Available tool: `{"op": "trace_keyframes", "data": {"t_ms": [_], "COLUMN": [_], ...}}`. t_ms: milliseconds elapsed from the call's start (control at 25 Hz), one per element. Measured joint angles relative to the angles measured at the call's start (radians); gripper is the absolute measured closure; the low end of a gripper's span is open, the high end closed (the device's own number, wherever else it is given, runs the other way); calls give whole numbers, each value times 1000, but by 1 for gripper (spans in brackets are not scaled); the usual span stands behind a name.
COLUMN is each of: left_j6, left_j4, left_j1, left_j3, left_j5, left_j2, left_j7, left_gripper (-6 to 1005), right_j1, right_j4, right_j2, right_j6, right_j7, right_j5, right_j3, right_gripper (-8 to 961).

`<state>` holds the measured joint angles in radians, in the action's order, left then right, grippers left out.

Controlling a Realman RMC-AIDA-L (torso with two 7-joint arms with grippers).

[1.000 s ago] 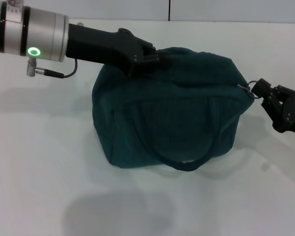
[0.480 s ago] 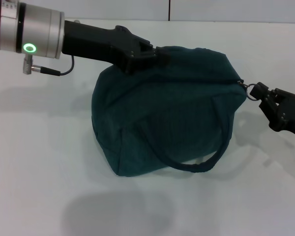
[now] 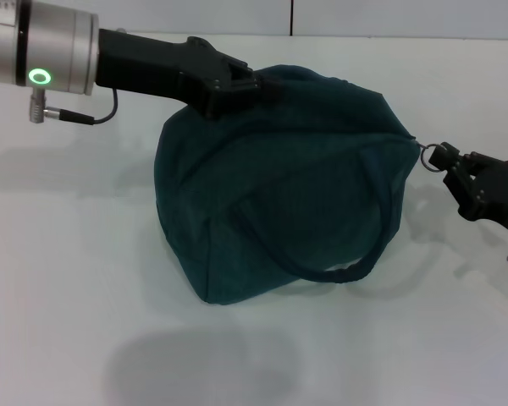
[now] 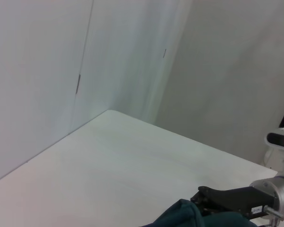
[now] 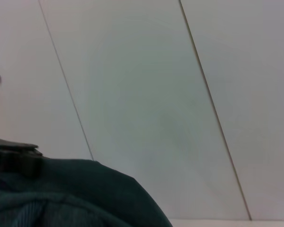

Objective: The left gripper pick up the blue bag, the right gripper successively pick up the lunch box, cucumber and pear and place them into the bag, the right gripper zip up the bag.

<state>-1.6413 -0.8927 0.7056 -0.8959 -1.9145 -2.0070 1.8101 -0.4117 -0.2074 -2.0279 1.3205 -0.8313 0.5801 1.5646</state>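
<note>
The robot's right gripper needs to release the silver ring pull against the side of the blue bag, just below the bag's stretched corner (image 3: pixel 397 189).
The blue bag (image 3: pixel 279 186) stands on the white table, bulging, with its top shut and one loop handle (image 3: pixel 347 271) hanging down its front. My left gripper (image 3: pixel 252 85) reaches in from the left and is shut on the bag's upper left corner. My right gripper (image 3: pixel 450 162) is at the bag's right end, shut on the silver ring pull (image 3: pixel 432 155) of the zipper. The left wrist view shows a bit of bag fabric (image 4: pixel 180 215) and the right arm (image 4: pixel 232 201) beyond it. The right wrist view shows the bag's top (image 5: pixel 66 194). Lunch box, cucumber and pear are out of view.
The white table (image 3: pixel 68 279) spreads around the bag, with its far edge against a pale panelled wall (image 3: pixel 364 17). In the left wrist view a table corner (image 4: pixel 109 112) meets the wall, and the white camera on the right arm shows at the right edge.
My left gripper has moved up and to the left with the bag's corner, stretching the bag taller and tilting it. The right gripper has stayed at the ring pull, shifting only slightly.
</note>
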Motion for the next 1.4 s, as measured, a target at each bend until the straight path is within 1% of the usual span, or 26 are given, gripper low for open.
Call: {"op": "trace_keyframes", "data": {"t_ms": [320, 560, 640, 800, 840, 1000, 1200, 1360, 1400], "left_j6": [0, 0, 0, -4, -9, -45, -55, -49, -44], "left_j4": [1, 2, 2, 3, 3, 3, 18, 30, 30], "left_j1": [0, -9, -11, -28, -33, -49, -52, -53, -54], "left_j3": [0, 0, 0, 0, 0, 0, -1, 2, 10], "left_j5": [0, 0, 0, 1, 1, -2, -10, -7, -3], "left_j2": [1, 0, -1, 1, 3, 16, 13, 7, 3], "left_j7": [0, -7, -7, -7, -7, -8, -19, -48, -59], "left_gripper": [954, 955, 955, 955, 955, 956, 956, 925, 917], "right_j1": [-16, -18, -18, -7, -6, -4, -2, -2, -1], "right_j4": [9, 2, 2, 1, 2, 7, 9, 10, 10], "right_j2": [0, 0, 0, 5, 7, 8, 9, 10, 9], "right_j6": [-45, -58, -42, 44, 85, 141, 127, 104, 103], "right_j7": [-1, -5, -4, 2, 5, 8, 8, 6, 7], "right_j5": [8, 10, 11, 13, 13, 14, 13, 5, 3], "right_j3": [15, 63, 84, 124, 137, 154, 152, 144, 139], "right_gripper": [939, 939, 938, 938, 938, 939, 938, 932, 930]}}
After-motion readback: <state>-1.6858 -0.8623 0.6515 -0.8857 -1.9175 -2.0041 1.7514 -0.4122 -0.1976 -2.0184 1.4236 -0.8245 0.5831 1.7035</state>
